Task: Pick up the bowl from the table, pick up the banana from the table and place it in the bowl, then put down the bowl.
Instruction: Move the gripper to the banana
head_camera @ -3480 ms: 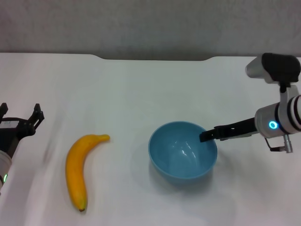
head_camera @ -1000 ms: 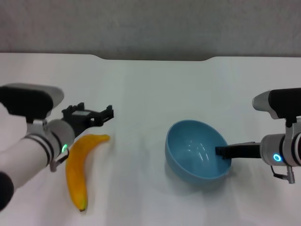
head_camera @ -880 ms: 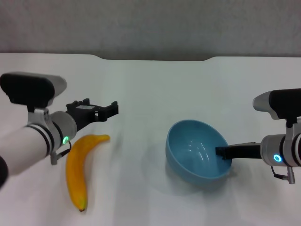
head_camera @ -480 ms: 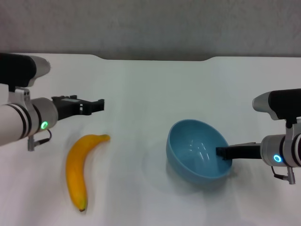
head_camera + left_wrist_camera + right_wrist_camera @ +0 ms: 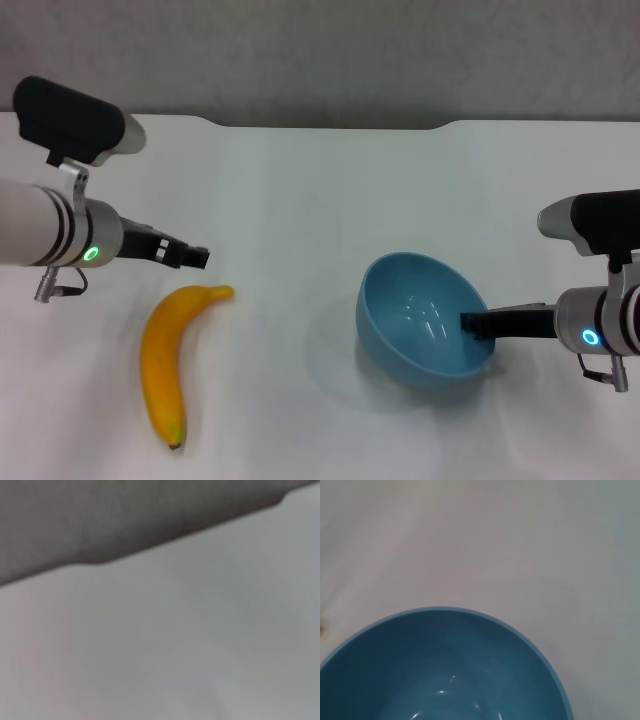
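Observation:
I will next move my left gripper to the yellow-orange banana and grab its curved middle (image 5: pixel 163 346), between the stem end and the dark end.
The light-blue bowl (image 5: pixel 420 315) is tilted and held a little above the white table (image 5: pixel 320 190), with its shadow on the table to its left. My right gripper (image 5: pixel 478 325) is shut on the bowl's right rim. The right wrist view shows the bowl's glossy inside (image 5: pixel 440 675). The yellow-orange banana (image 5: pixel 162 360) lies on the table at the front left, stem tip pointing right and dark end toward the front. My left gripper (image 5: pixel 192 257) hovers just behind the stem tip, apart from the banana. The left wrist view shows only the bare table (image 5: pixel 175 645) and the grey wall behind it.
The table's far edge has a shallow notch (image 5: pixel 325 124) with a grey wall behind it. Bare tabletop lies between the banana and the bowl.
My left arm swung in from the left, passed over the banana, then drew back and lowered to just behind its stem tip. My right gripper lifted the bowl and moved it right; now it holds still.

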`<state>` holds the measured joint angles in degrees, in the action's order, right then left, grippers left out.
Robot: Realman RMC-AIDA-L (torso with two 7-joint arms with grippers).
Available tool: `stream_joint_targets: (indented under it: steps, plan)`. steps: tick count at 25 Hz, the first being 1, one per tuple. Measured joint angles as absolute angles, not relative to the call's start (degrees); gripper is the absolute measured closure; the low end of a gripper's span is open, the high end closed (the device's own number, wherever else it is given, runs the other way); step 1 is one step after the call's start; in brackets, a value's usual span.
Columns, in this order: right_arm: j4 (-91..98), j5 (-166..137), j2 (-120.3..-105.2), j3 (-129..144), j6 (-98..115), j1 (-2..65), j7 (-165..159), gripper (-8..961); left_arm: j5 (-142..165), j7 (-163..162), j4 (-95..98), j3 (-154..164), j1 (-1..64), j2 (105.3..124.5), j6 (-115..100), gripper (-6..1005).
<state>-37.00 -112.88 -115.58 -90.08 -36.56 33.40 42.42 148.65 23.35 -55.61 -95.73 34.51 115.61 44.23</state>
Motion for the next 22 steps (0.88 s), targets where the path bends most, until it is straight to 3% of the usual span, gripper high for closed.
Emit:
stream_joint_targets:
  steps: [7, 22]
  plan:
    - [-36.5, -112.87, -115.57, -90.08, -35.8, 33.41, 42.28, 916, 153.89, 14.79, -55.37, -95.58, 39.24, 113.73, 58.27, 104]
    - [-35.6, -112.87, -115.49, -90.08, -34.52, 33.81, 42.42, 915, 153.96, 12.23, -55.12, -95.15, 38.73, 114.45, 63.46, 110]
